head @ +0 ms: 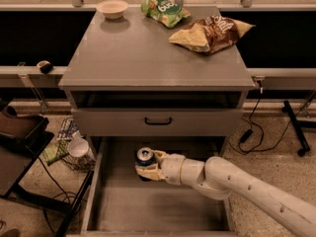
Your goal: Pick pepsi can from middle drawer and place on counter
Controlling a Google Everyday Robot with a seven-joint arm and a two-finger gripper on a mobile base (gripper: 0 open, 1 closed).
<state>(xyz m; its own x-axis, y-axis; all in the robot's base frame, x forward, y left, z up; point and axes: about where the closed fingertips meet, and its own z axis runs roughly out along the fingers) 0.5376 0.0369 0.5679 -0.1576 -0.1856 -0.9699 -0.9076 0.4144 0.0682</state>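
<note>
Next, my gripper lets go of the pepsi can on the bottom of the open middle drawer (129, 194), toward the wire basket. The can is now upright over that drawer.
The pepsi can (145, 158), dark blue with a silver top, is held upright in my gripper (147, 165) above the floor of the pulled-out middle drawer (148, 206). The gripper's tan fingers (149, 173) are closed around the can's sides. My white arm (237, 186) reaches in from the lower right. The grey counter (143, 53) is the cabinet's flat top, above and behind the can. The can is below the level of the closed top drawer (158, 121).
On the counter are a small bowl (112, 8) at the back left, a green snack bag (164, 11) at the back, and a brown chip bag (212, 32) at the right. A wire basket with a cup (74, 149) sits on the floor left of the cabinet.
</note>
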